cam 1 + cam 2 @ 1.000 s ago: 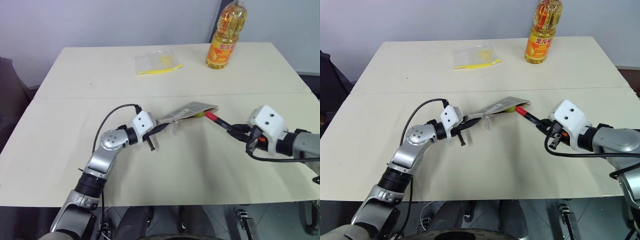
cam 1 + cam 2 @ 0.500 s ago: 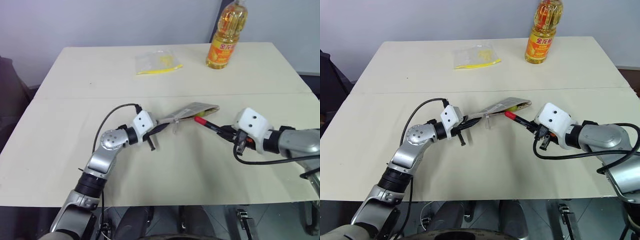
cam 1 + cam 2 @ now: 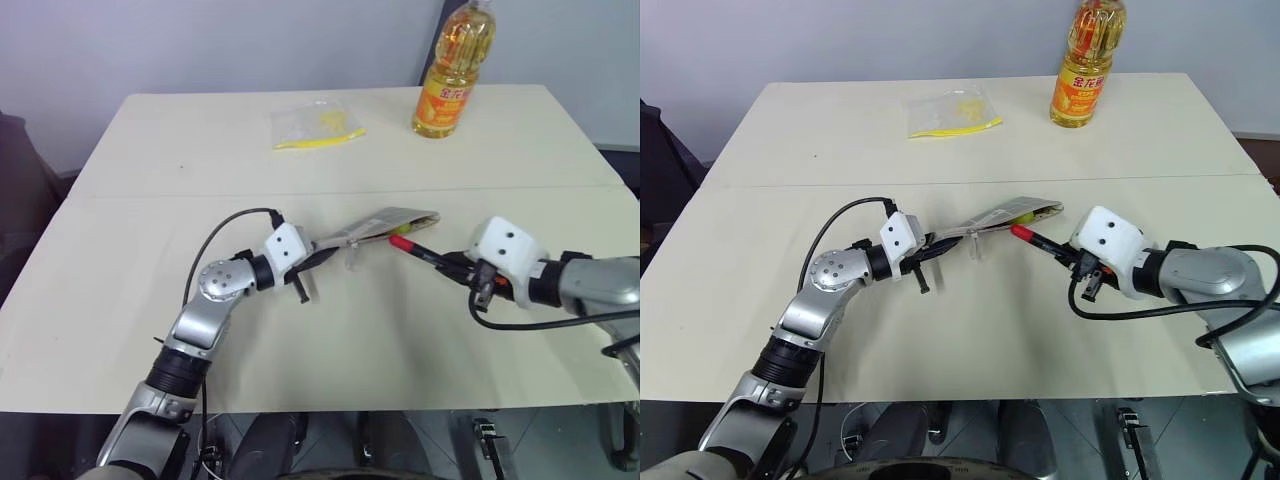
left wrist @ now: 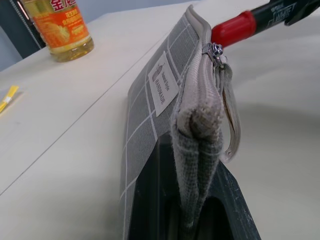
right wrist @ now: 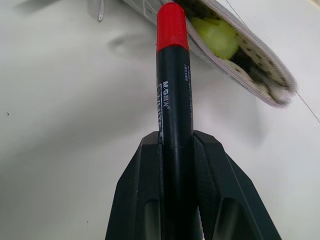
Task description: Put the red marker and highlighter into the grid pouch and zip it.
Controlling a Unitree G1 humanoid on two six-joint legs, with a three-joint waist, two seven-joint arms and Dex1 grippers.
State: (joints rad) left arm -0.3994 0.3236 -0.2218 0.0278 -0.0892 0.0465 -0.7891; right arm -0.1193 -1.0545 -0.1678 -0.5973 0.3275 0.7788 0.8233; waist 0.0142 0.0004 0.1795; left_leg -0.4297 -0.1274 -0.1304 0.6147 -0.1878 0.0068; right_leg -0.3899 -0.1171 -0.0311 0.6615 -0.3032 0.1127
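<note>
My right gripper has the red marker, its cap just outside the pouch's mouth. It will release the marker inside the grid pouch's opening (image 3: 409,233) (image 5: 216,46), beside the yellow highlighter.
The grid pouch (image 3: 378,222) hangs just above the table, tilted, with my left gripper (image 3: 318,255) shut on its closed end. Its mouth is open at the far end, and the yellow highlighter (image 5: 215,32) lies inside it. The zipper pull (image 4: 216,52) with its cord sits partway along the top edge. My right gripper (image 3: 450,263) is shut on the black barrel of the red marker (image 3: 408,245). The marker's red cap (image 5: 172,25) points at the pouch and sits right beside the rim of the mouth, outside it.
A bottle of cooking oil (image 3: 452,75) stands at the back right of the table (image 3: 330,340). A clear plastic bag (image 3: 315,125) with yellow contents lies at the back middle. A seam crosses the tabletop behind the pouch.
My right gripper has swung left with the marker, so the red cap now sits a little lower and further left along the pouch's mouth. The left gripper and pouch have kept still.
</note>
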